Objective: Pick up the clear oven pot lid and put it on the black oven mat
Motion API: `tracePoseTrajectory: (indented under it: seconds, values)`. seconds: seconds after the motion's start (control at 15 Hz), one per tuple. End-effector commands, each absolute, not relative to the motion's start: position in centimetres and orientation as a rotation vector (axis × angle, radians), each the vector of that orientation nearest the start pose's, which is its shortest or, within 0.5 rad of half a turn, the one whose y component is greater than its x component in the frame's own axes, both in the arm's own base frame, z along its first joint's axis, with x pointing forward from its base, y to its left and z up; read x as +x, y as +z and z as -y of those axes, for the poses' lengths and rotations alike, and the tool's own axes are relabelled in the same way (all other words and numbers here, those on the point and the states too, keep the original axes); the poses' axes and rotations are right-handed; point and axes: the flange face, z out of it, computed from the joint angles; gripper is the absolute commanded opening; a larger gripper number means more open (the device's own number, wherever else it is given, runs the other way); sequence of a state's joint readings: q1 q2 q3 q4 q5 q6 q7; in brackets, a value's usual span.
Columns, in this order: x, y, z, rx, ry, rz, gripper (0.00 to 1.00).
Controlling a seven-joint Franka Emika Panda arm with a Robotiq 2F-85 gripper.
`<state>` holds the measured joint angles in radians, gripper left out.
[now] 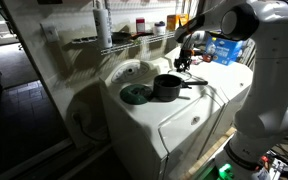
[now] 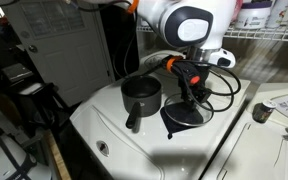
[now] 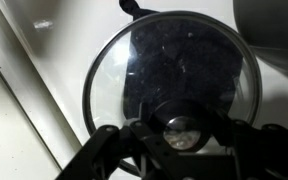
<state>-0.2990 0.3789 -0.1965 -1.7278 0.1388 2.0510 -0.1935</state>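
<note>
My gripper should bring the clear pot lid flat onto the black oven mat (image 1: 191, 76) (image 3: 180, 76) beside the dark pot. It will let go of the lid there.
The clear pot lid (image 3: 164, 60), round glass that looks dark, with a black knob, fills the wrist view. My gripper (image 3: 179, 135) straddles the knob, its fingers closed on both sides. In an exterior view the gripper (image 2: 189, 98) stands over the lid (image 2: 182, 120) just right of the dark pot (image 2: 140, 95). The lid hangs above the white top. A greenish-dark disc lies flat on the far side of the pot (image 1: 167, 88) from the gripper (image 1: 183, 62). The black oven mat is visible under the glass in the exterior view that shows the lid.
Everything sits on a white washer top (image 2: 109, 135). The pot's long handle (image 2: 134, 121) sticks out sideways. A second white machine (image 2: 279, 125) adjoins it. A wire shelf (image 1: 109, 42) with bottles runs along the wall behind. Cables (image 2: 219, 82) hang by the gripper.
</note>
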Motion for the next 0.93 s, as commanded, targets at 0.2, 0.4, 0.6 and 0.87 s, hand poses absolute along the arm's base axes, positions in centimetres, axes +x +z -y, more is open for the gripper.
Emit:
tracePoseTrajectory:
  seconds: [0.2, 0.4, 0.6, 0.87]
  values:
    - [58.1, 34.9, 28.8, -3.014, 0.008, -0.533, 0.34]
    - [58.2, 33.9, 28.6, -3.016, 0.022, -0.529, 0.34]
    - [58.1, 33.1, 28.2, -3.011, 0.035, -0.526, 0.34]
    - [58.1, 32.5, 28.1, -3.009, 0.051, -0.524, 0.34]
